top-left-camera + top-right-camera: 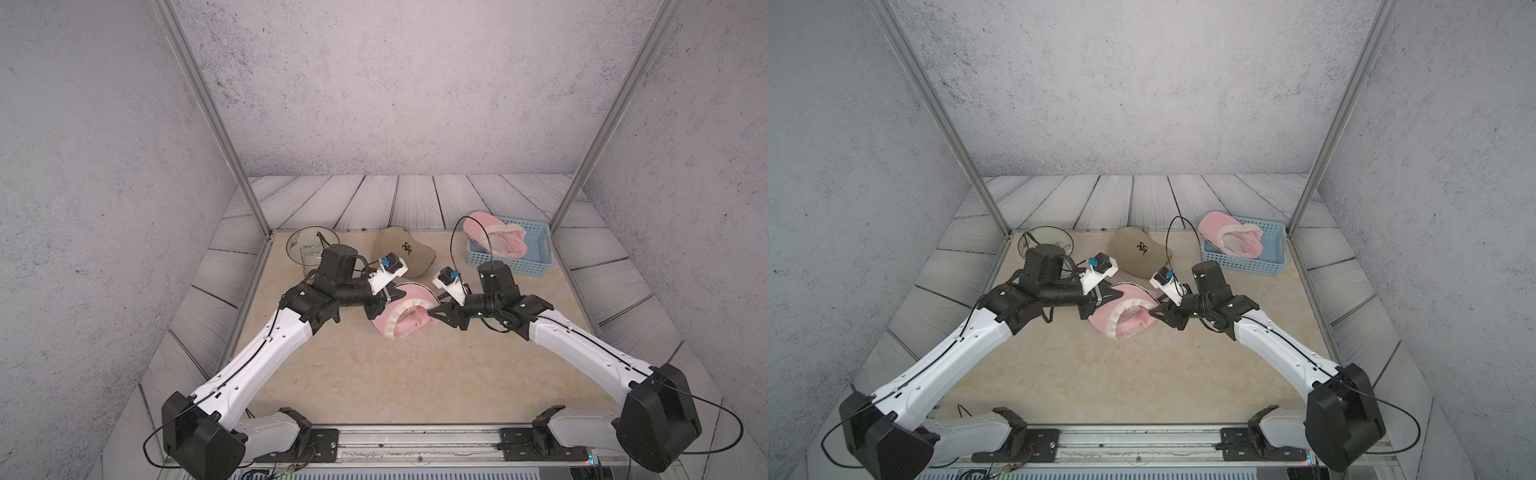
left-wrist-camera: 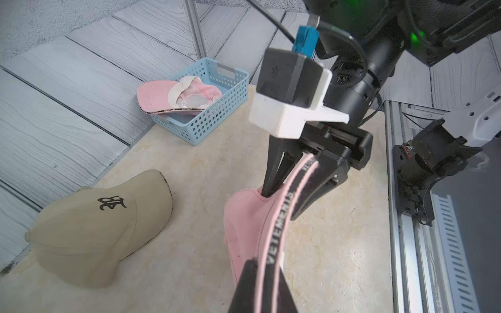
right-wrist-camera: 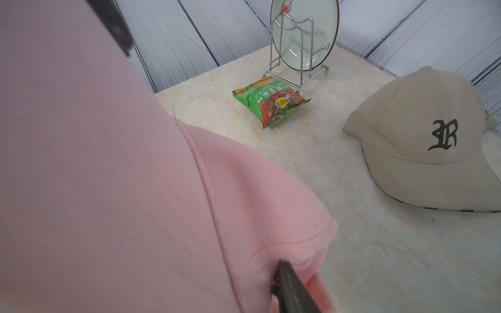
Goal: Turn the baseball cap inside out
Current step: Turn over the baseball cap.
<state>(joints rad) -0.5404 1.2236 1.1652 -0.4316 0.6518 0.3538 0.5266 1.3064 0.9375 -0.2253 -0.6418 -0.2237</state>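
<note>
Next, I take the white band's edge [image 1: 429, 303] with my right gripper and pull the opening wide before turning the top of the pink cap, because that top bunches inside a narrow opening.
The pink baseball cap [image 1: 405, 320] is held above the middle of the table between my two grippers, in both top views [image 1: 1125, 320]. My left gripper [image 2: 267, 267] is shut on the edge of its brim, where a black lettered band runs. My right gripper [image 1: 436, 305] stands at the cap's other side with its jaws apart. In the left wrist view the brim band passes between the left gripper's fingers [image 2: 276, 168]. Pink cloth [image 3: 108, 176] fills most of the right wrist view, with one finger [image 3: 292, 287] pressed into a fold.
A beige cap [image 1: 401, 251] with a black letter sits just behind the pink one. A blue basket [image 1: 511, 266] at the back right holds another pink cap [image 1: 494, 237]. A glass plate in a wire rack [image 1: 307, 245] stands at the back left, a green snack packet [image 3: 271, 101] before it.
</note>
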